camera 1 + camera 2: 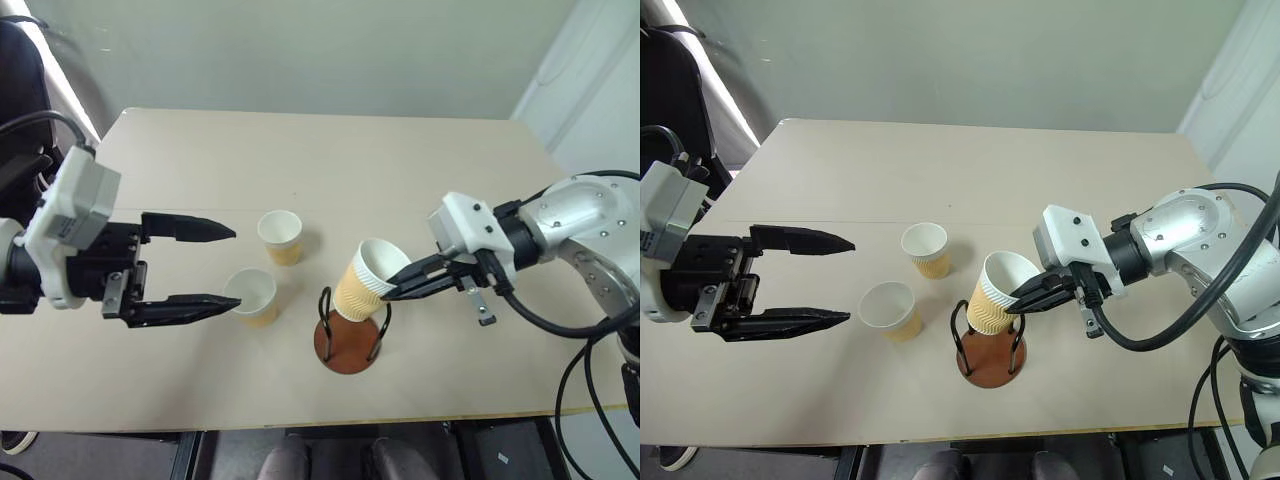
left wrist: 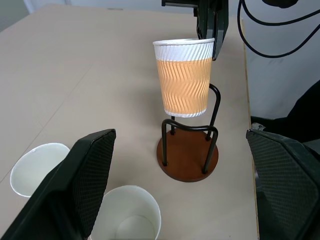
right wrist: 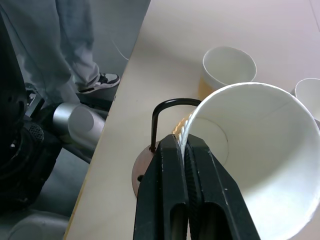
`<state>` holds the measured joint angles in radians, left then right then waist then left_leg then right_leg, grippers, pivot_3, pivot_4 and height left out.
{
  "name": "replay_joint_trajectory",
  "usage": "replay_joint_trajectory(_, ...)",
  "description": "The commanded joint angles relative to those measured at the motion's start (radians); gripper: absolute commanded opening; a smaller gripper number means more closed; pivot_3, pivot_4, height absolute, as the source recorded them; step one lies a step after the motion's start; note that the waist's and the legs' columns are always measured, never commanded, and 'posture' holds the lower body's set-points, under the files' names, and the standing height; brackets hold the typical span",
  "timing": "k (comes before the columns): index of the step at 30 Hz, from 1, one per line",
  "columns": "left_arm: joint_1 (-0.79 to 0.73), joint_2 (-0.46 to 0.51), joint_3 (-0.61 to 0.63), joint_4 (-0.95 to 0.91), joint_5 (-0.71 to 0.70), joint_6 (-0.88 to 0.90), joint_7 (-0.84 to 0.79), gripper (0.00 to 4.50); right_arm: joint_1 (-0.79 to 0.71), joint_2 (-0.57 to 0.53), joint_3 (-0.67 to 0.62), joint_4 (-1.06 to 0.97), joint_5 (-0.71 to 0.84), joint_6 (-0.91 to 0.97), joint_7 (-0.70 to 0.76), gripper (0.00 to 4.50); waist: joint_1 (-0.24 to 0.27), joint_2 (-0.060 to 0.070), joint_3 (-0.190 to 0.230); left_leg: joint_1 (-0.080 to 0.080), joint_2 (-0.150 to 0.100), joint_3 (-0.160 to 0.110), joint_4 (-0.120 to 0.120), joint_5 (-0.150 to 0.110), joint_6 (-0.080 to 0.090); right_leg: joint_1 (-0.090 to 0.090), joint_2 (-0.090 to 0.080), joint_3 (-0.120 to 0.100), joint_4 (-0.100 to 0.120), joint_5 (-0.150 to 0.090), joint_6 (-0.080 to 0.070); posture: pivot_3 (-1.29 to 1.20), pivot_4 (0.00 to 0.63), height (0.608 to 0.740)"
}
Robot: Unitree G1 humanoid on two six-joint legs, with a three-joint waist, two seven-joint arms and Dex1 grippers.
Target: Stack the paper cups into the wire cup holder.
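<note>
My left gripper needs to close next on the nearer standing paper cup's rim point(image 1: 251, 311) point(image 2: 160, 219), on the side that faces the front edge of the table.
My right gripper point(image 1: 397, 284) is shut on the rim of one paper cup point(image 1: 362, 281), one finger inside and one outside. The cup hangs tilted, its bottom at the top of the black loops of the wire cup holder point(image 1: 349, 343). The holder's brown disc base sits near the table's front edge. Two more paper cups stand upright to the left of it, one farther back point(image 1: 281, 236) and one nearer point(image 1: 252, 296). My left gripper point(image 1: 228, 268) hovers open beside the nearer cup, its fingertips well above that cup's rim, with nothing between its fingers point(image 2: 85, 175).
The tan table point(image 1: 330, 150) has its front edge just in front of the holder. A person's legs and shoe point(image 3: 97, 80) stand beside the table in the right wrist view. A black chair point(image 1: 20, 80) is at the far left.
</note>
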<state>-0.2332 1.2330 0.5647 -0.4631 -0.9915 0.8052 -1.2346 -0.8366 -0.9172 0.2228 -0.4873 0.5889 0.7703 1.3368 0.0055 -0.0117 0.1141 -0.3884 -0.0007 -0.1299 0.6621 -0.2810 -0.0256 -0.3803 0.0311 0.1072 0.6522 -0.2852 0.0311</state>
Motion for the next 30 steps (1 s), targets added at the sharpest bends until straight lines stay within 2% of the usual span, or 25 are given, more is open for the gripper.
replay_joint_trajectory(1,-0.012,0.002,0.013,-0.010,0.001,-0.016,0.006,4.50,0.002,-0.007,0.005,-0.045,-0.003,-0.004,-0.002,0.01,0.000,0.000,0.000,0.000,0.000,0.000,0.000,0.000,0.000,0.000,0.000,0.000,0.000,0.000,0.000,0.00,0.150,0.740)
replay_joint_trajectory(11,-0.010,0.005,0.013,-0.013,0.005,-0.019,0.006,4.50,0.012,-0.003,0.033,-0.052,-0.046,-0.026,-0.006,0.01,0.000,0.000,0.000,0.000,0.000,0.000,0.000,0.000,0.000,0.000,0.000,0.000,0.000,0.000,0.000,0.00,0.150,0.740)
replay_joint_trajectory(14,-0.008,0.005,0.013,-0.013,0.009,-0.020,0.005,4.50,0.011,0.000,0.035,-0.050,-0.052,-0.028,-0.004,0.56,-0.001,0.000,0.000,0.000,0.000,0.000,0.000,0.000,0.000,0.000,0.000,0.000,0.000,0.000,0.000,0.00,0.150,0.740)
replay_joint_trajectory(17,0.006,0.011,0.004,-0.015,0.037,-0.031,-0.005,4.50,0.007,0.001,0.037,-0.047,-0.059,-0.033,-0.005,1.56,0.000,0.000,0.000,0.000,0.000,0.000,0.000,0.000,0.000,0.000,0.000,0.000,0.000,0.000,0.000,0.00,0.150,0.740)
replay_joint_trajectory(23,0.080,0.041,-0.073,-0.022,0.189,-0.123,-0.056,4.50,-0.007,-0.005,0.008,-0.002,-0.078,-0.042,-0.008,3.63,-0.001,0.000,0.000,0.000,0.000,0.000,0.000,0.000,0.000,0.000,0.000,0.000,0.000,0.000,0.000,0.00,0.150,0.740)
replay_joint_trajectory(26,0.105,0.054,-0.134,-0.018,0.270,-0.189,-0.082,4.50,-0.005,-0.019,-0.080,0.100,-0.042,-0.031,-0.005,3.63,0.000,0.000,0.000,0.000,0.000,0.000,0.000,0.000,0.001,0.000,0.000,0.000,0.000,0.000,0.000,0.00,0.150,0.740)
replay_joint_trajectory(30,0.076,0.061,-0.232,-0.011,0.328,-0.242,-0.097,4.50,0.043,-0.028,-0.333,0.266,0.189,0.046,0.076,3.63,0.011,0.000,0.000,-0.001,0.000,0.000,0.000,0.000,0.001,0.000,-0.001,0.000,-0.001,0.000,0.000,0.00,0.150,0.740)
